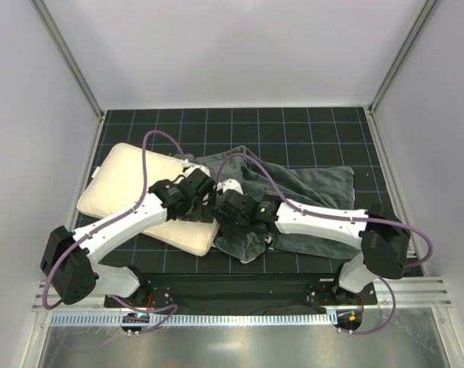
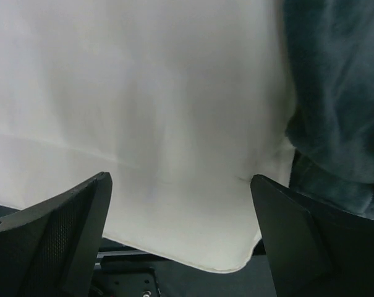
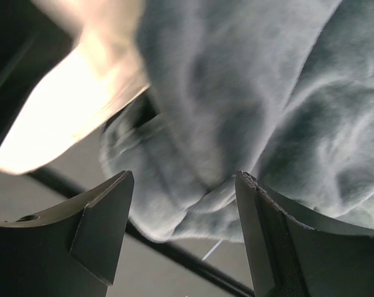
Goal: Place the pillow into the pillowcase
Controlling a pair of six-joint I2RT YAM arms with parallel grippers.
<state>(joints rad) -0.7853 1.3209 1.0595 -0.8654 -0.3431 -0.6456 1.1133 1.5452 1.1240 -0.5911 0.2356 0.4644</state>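
The pillow's near corner slants outside the pillowcase, so my right gripper will pinch the pillowcase's loose fold (image 3: 215, 189) while my left gripper straightens the pillow.
The cream pillow (image 1: 128, 184) lies on the left of the dark mat. Its right end meets the grey plush pillowcase (image 1: 308, 188), which lies crumpled to the right. My left gripper (image 1: 201, 188) hovers over the pillow's right end. In the left wrist view it (image 2: 179, 179) stands open, with the pillow's corner (image 2: 143, 111) beyond the fingers and pillowcase fabric (image 2: 335, 93) at the right. My right gripper (image 1: 228, 205) is at the pillowcase's left edge. In the right wrist view it (image 3: 183, 176) is open, with a fold of pillowcase (image 3: 236, 93) just past the fingertips and the pillow (image 3: 69, 117) at upper left.
The gridded black mat (image 1: 293, 123) covers the table inside white enclosure walls. A metal rail (image 1: 232, 295) runs along the near edge by the arm bases. Both arms lean inward and their grippers sit close together.
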